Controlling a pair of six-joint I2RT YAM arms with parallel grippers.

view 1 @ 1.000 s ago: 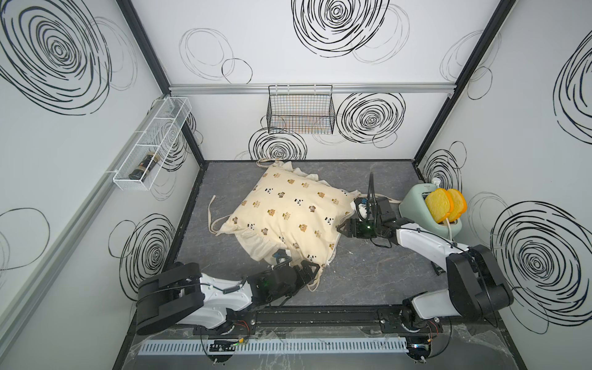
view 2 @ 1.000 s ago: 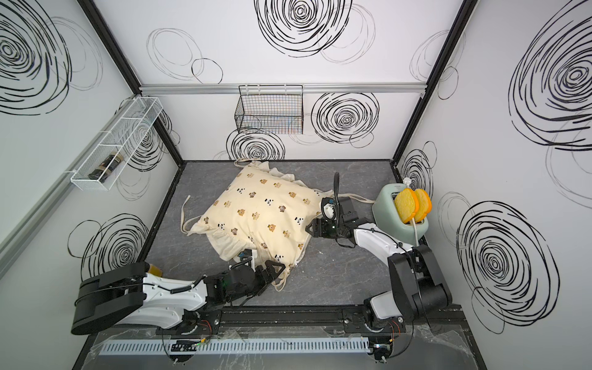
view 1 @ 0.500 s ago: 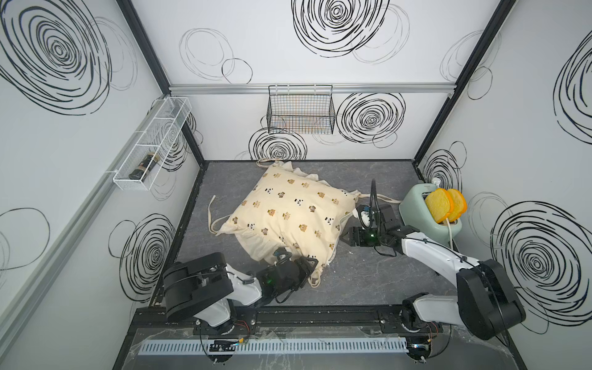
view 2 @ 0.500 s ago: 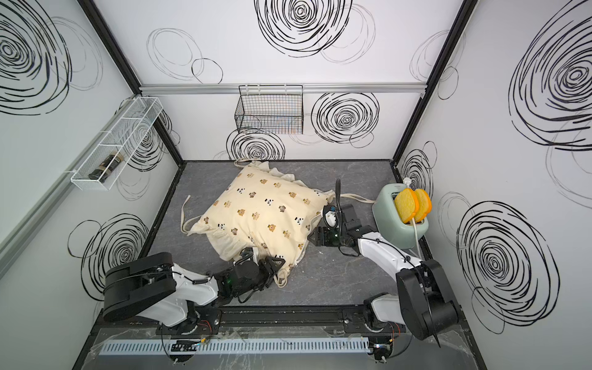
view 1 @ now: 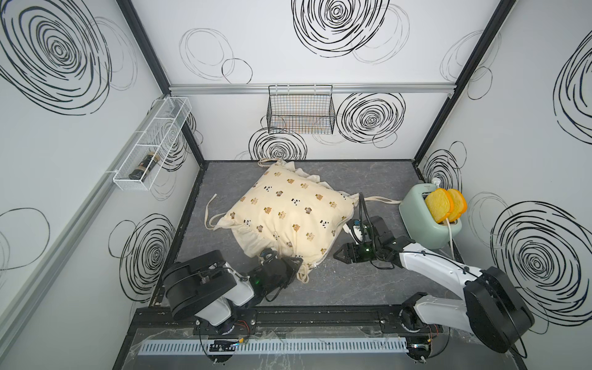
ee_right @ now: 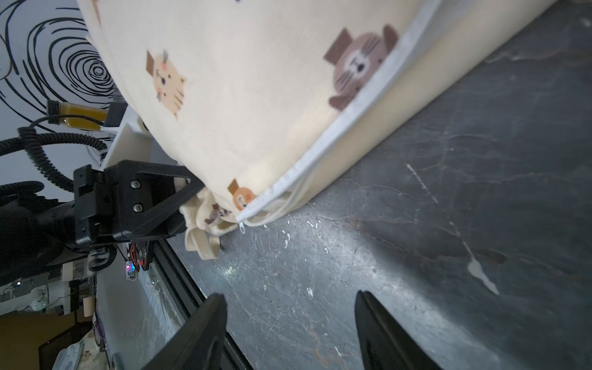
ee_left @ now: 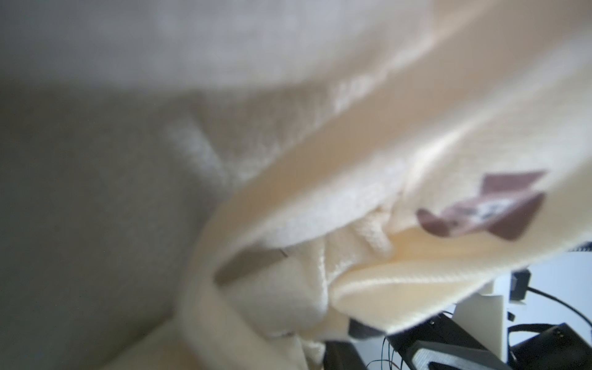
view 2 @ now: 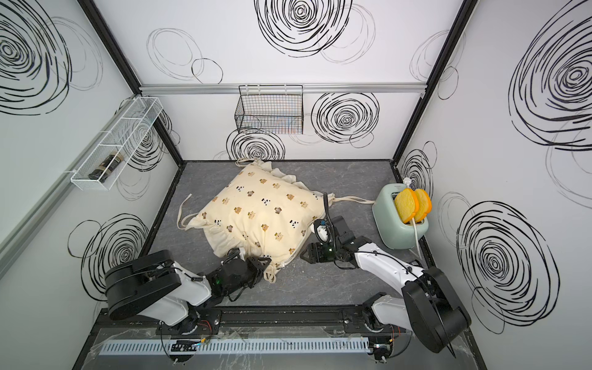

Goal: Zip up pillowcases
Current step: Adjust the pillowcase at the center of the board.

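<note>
My left gripper, holding the bunched ruffle short of the zipper's end, should grab the corner (ee_right: 239, 217) beside the pull before my right gripper zips.
The cream pillowcase (view 1: 288, 211) (view 2: 256, 211), printed with small animals, lies stuffed in the middle of the grey floor. My left gripper (view 1: 296, 264) (view 2: 262, 264) is at its front corner, shut on the bunched ruffle there. In the left wrist view the pillowcase (ee_left: 416, 160) fills the picture and hides the jaws. The white zipper (ee_right: 352, 118) runs along the right side edge to its pull (ee_right: 242, 228) at that corner, beside the left gripper (ee_right: 182, 205). My right gripper (view 1: 336, 256) (ee_right: 288, 298) hovers open and empty just right of the corner, apart from the fabric.
A mint toaster (view 1: 423, 224) with two slices in it stands at the right wall. Cream ties (view 1: 381, 200) trail across the floor toward it. A black wire basket (view 1: 301, 112) hangs on the back wall. A white rack (view 1: 150, 147) hangs on the left wall.
My left gripper has closed on the pillowcase's front corner and has drawn it a little to the left. My right gripper has moved along the right edge toward the front corner.
</note>
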